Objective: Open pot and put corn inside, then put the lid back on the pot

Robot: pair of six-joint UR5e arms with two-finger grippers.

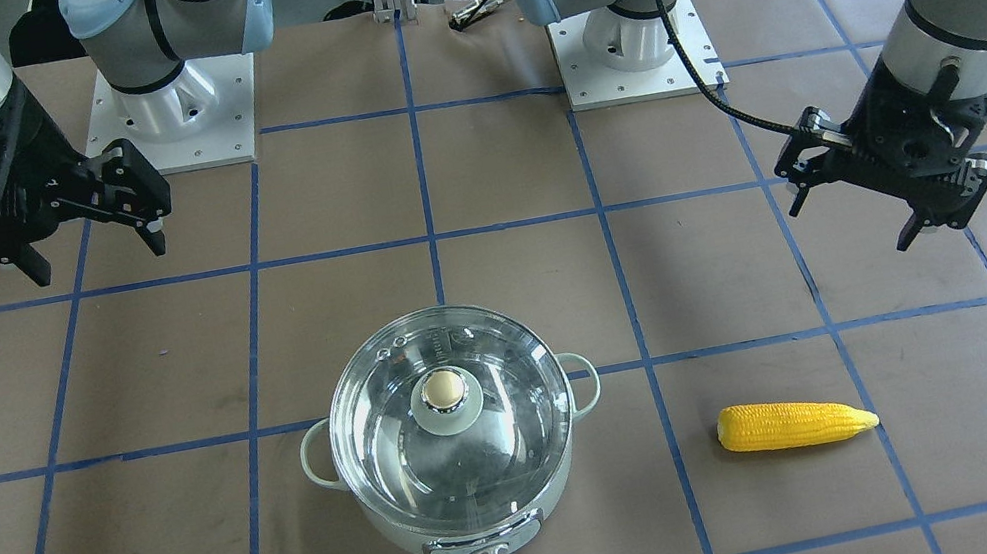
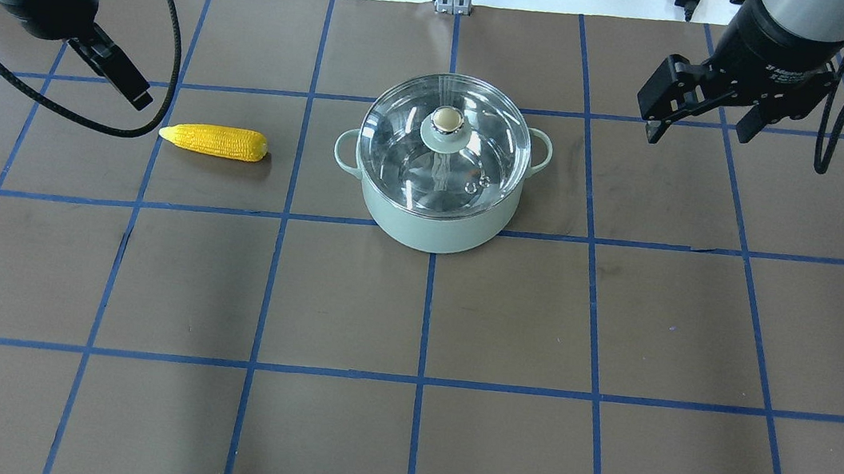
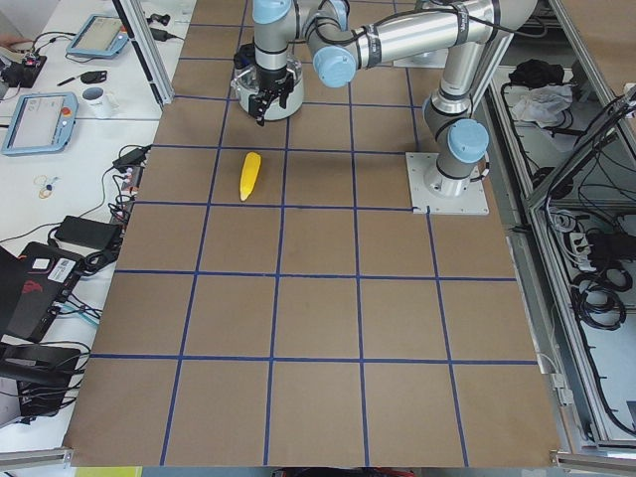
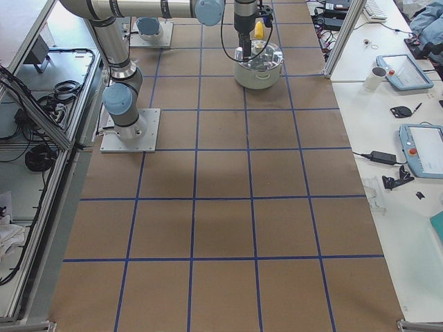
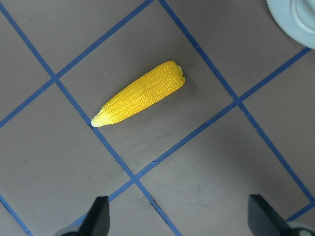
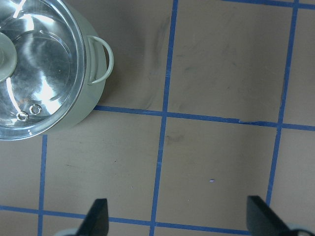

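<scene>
I will next grab the yellow corn with my left gripper by its narrower half (image 1: 827, 421) (image 5: 118, 106), near the pointed end that faces away from the pot.
The pale mint pot (image 1: 468, 525) stands on the table with its clear glass lid (image 1: 492, 440) on it, beige knob on top; both also show in the overhead view, pot (image 2: 431, 226) and lid (image 2: 480, 159). The yellow corn (image 1: 795, 423) lies flat on the table, apart from the pot, and also shows in the overhead view (image 2: 215, 141) and the left wrist view (image 5: 140, 101). My left gripper (image 1: 854, 218) is open and empty, raised beside the corn. My right gripper (image 1: 96, 258) is open and empty, raised off to the pot's other side.
The brown table (image 2: 398, 427) carries a blue tape grid. The two arm bases (image 1: 170, 111) stand at its robot side. The right wrist view shows the pot's loop handle (image 6: 101, 61) at the left, with bare table under the gripper.
</scene>
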